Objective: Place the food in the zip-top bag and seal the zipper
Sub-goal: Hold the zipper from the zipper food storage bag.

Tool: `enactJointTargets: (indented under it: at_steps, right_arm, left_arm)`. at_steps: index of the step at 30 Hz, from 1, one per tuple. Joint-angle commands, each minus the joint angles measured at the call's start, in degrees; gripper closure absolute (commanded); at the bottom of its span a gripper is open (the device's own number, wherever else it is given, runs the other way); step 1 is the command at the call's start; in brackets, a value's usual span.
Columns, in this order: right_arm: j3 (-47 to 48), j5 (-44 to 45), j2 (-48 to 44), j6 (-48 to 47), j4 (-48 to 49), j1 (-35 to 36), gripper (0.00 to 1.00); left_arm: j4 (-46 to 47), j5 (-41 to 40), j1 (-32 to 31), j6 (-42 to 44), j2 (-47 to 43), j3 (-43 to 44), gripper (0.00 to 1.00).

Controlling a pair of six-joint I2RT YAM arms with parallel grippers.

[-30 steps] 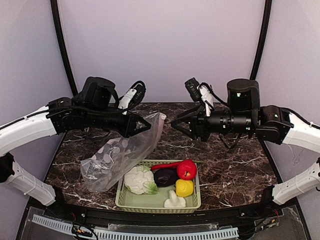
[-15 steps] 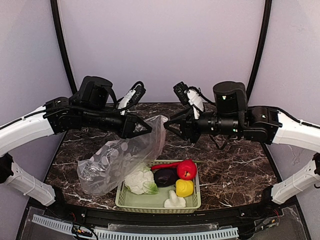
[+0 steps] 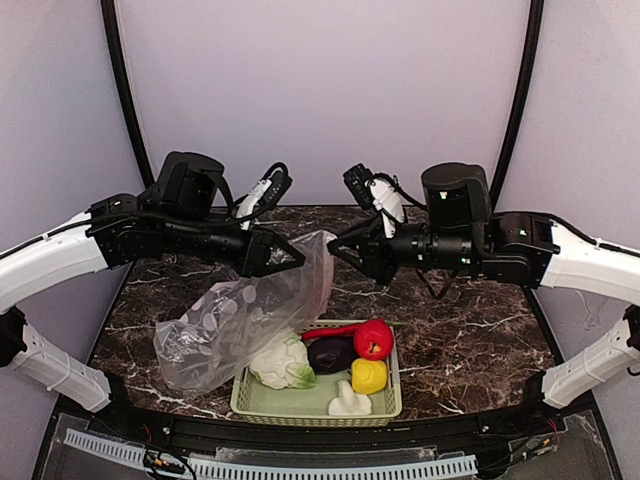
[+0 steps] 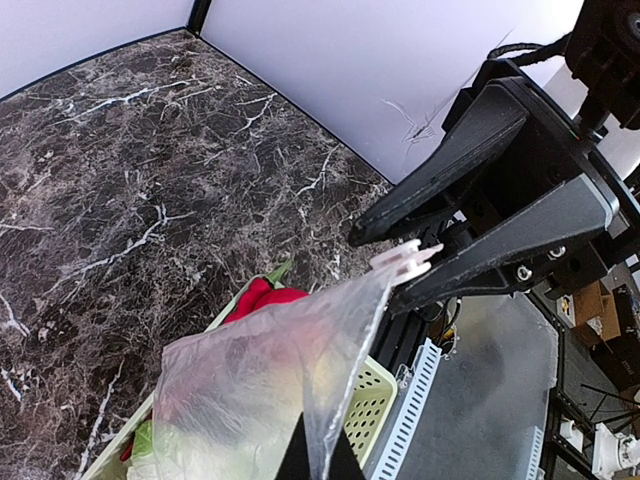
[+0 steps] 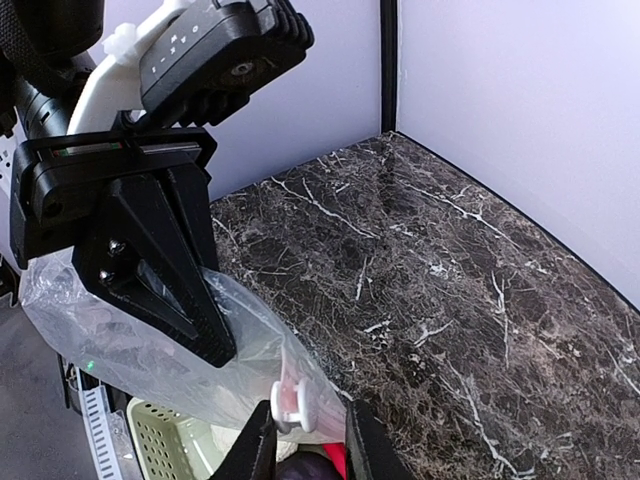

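Observation:
My left gripper, holding the bag's side away from the slider, should take the bag's upper corner [image 3: 322, 238] before my right gripper pulls the slider.
The clear zip-top bag [image 3: 235, 320] hangs over the table, held up at its mouth edge by my left gripper [image 3: 296, 258], which is shut on the plastic [image 4: 322, 458]. The zipper's white slider [image 5: 297, 405] sits at the bag's upper corner. My right gripper [image 5: 308, 450] straddles that slider with its jaws narrow; a sliver of gap shows on one side. The food lies in the pale green basket [image 3: 240, 395]: cauliflower [image 3: 278, 360], eggplant [image 3: 331, 353], red pepper [image 3: 375, 340], red chili [image 3: 325, 331], yellow pepper [image 3: 369, 375] and mushroom [image 3: 348, 402].
The basket stands at the near edge of the dark marble table [image 3: 460, 340], partly under the bag's lower end. Both arms meet above the table's middle. Pale walls and black frame posts [image 3: 125, 100] close in the back.
My right gripper has moved left to the bag's upper corner and its jaws have narrowed around the slider. The left gripper keeps hold of the bag, almost still.

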Motion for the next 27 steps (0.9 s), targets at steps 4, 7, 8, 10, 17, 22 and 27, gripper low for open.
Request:
enactJointTargets:
  at_steps: [4, 7, 8, 10, 17, 22, 27]
  right_arm:
    - [1.9, -0.5, 0.7, -0.2, 1.6, 0.4, 0.82]
    - [1.7, -0.6, 0.6, -0.2, 1.8, 0.4, 0.86]
    - [1.7, -0.7, 0.6, -0.3, 1.8, 0.5, 0.89]
    - [1.7, -1.1, 0.3, -0.2, 1.9, 0.4, 0.95]
    - [1.5, -5.6, -0.3, -0.2, 1.6, 0.3, 1.0]
    - [2.4, -7.2, 0.7, 0.4, -0.6, 0.3, 1.0]
    - [2.6, -7.8, 1.3, 1.2, -2.2, 0.4, 1.0]
  left_arm:
    - [0.8, 0.9, 0.3, -0.3, -1.8, -1.0, 0.99]
    - [0.8, 1.0, 0.4, -0.4, -1.8, -1.1, 0.99]
    - [0.7, 1.1, 0.4, -0.4, -1.8, -1.1, 0.99]
    - [0.5, 1.3, 0.4, -0.2, -1.7, -1.2, 0.99]
    - [0.7, 1.0, 0.6, 1.8, -1.4, 1.0, 0.66]
    - [-0.3, 1.9, 1.1, 5.1, 1.6, 5.2, 0.46]
    - [-2.7, 2.6, 1.0, 8.1, 5.1, 10.0, 0.52]
